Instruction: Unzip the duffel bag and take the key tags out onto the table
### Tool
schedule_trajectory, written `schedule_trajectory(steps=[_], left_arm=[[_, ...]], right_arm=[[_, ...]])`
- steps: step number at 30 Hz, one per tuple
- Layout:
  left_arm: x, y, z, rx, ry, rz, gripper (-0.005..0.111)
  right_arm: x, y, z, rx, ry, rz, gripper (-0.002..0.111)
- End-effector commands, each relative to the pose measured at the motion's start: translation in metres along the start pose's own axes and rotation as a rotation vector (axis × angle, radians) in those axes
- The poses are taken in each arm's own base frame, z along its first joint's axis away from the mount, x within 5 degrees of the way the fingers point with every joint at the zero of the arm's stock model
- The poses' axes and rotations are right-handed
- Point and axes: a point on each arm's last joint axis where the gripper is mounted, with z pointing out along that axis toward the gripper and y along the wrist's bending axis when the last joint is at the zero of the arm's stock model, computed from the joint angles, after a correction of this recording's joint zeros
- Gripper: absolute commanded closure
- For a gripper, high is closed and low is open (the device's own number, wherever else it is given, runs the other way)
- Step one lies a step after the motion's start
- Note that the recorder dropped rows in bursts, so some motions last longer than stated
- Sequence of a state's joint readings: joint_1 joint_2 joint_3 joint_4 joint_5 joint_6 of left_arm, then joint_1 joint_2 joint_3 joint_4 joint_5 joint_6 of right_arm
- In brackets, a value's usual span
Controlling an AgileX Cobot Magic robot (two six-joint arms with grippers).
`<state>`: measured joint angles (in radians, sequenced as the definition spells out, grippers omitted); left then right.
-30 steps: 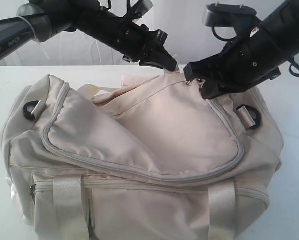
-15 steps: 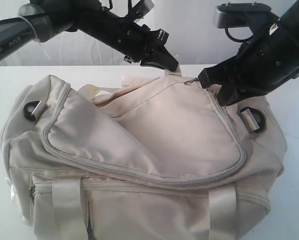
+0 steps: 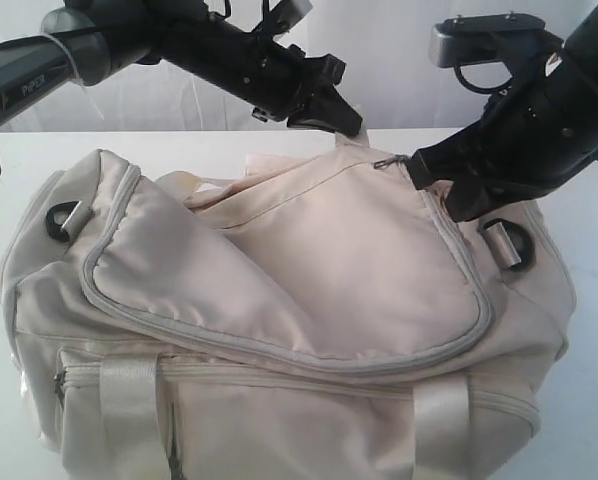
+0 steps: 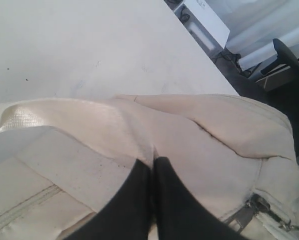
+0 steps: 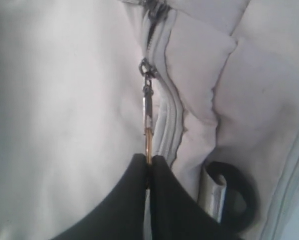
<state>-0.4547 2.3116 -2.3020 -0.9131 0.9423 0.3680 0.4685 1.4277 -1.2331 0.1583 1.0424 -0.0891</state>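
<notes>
The robot's right gripper needs to release the zipper pull, now near the bag's back top, on the grey zipper (image 3: 474, 260) next to the black D-ring that is closest to it.
The cream duffel bag (image 3: 279, 300) fills the exterior view, its top flap edged by a grey zipper (image 3: 459, 250). My right gripper (image 3: 411, 168) is shut on the metal zipper pull (image 5: 147, 107), with the slider (image 3: 384, 161) near the bag's back top. In the right wrist view the pull runs straight from the slider into my right gripper (image 5: 149, 160). My left gripper (image 3: 351, 130) is shut, pinching a fold of the bag's fabric at its back edge; the left wrist view shows my left gripper (image 4: 153, 164) closed on cream cloth (image 4: 199, 150). The key tags are hidden.
The white table (image 3: 179, 150) extends behind and to the sides of the bag (image 4: 89, 45). Black D-rings sit at the bag's left end (image 3: 64, 218) and right end (image 3: 509, 243). A front zip pocket (image 3: 109, 372) and satin straps (image 3: 129, 410) face the camera.
My right gripper has moved rightward along the zipper track with the pull in it, dragging the slider from the bag's middle top toward the right. The left gripper lifted slightly, still pinching fabric.
</notes>
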Motion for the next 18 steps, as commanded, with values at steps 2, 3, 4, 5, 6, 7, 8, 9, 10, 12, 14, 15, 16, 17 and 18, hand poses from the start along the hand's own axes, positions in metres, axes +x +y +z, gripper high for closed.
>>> schedule_trajectory(steps=[2, 3, 4, 5, 6, 7, 8, 9, 10, 12, 14, 15, 16, 17, 18], left_arm=[[-0.019, 0.001, -0.014, -0.062, -0.164, 0.002, 0.107], [-0.02, 0.001, -0.015, -0.067, -0.171, 0.002, 0.107], [-0.021, 0.002, -0.015, -0.073, -0.183, 0.0, 0.107], [-0.022, 0.004, -0.017, -0.08, -0.193, -0.005, 0.107], [-0.023, 0.005, -0.018, -0.084, -0.198, -0.008, 0.107], [-0.023, 0.006, -0.018, -0.087, -0.204, -0.011, 0.107], [-0.023, 0.009, -0.021, -0.097, -0.209, -0.018, 0.107], [-0.024, 0.011, -0.023, -0.102, -0.212, -0.026, 0.107], [-0.024, 0.014, -0.026, -0.112, -0.215, -0.033, 0.107], [-0.025, 0.021, -0.034, -0.126, -0.226, -0.048, 0.107], [-0.025, 0.028, -0.041, -0.135, -0.234, -0.076, 0.107], [-0.024, 0.032, -0.045, -0.137, -0.23, -0.081, 0.107], [-0.024, 0.032, -0.046, -0.136, -0.226, -0.082, 0.107], [-0.023, 0.034, -0.048, -0.136, -0.222, -0.085, 0.107], [-0.023, 0.035, -0.049, -0.136, -0.221, -0.086, 0.107]], right_arm=[[0.014, -0.004, 0.003, 0.024, 0.074, -0.037, 0.108], [0.015, -0.004, 0.004, 0.027, 0.073, -0.035, 0.108], [0.015, -0.004, 0.005, 0.027, 0.073, -0.031, 0.108], [0.016, -0.004, 0.005, 0.027, 0.077, -0.03, 0.108], [0.017, -0.004, 0.006, 0.027, 0.084, -0.03, 0.108], [0.017, -0.004, 0.006, 0.026, 0.091, -0.03, 0.108], [0.018, -0.004, 0.006, 0.026, 0.099, -0.029, 0.108], [0.019, -0.004, 0.006, 0.025, 0.108, -0.029, 0.108], [0.02, -0.004, 0.006, 0.024, 0.115, -0.029, 0.108], [0.022, -0.003, 0.003, 0.017, 0.12, -0.027, 0.108], [0.024, -0.002, -0.004, 0.013, 0.114, -0.027, 0.108], [0.027, 0.0, -0.009, 0.004, 0.113, -0.027, 0.108], [0.028, 0.001, -0.011, -0.001, 0.114, -0.026, 0.108], [0.031, 0.004, -0.016, -0.027, 0.12, -0.035, 0.108], [0.034, 0.007, -0.018, -0.06, 0.111, -0.03, 0.108]])
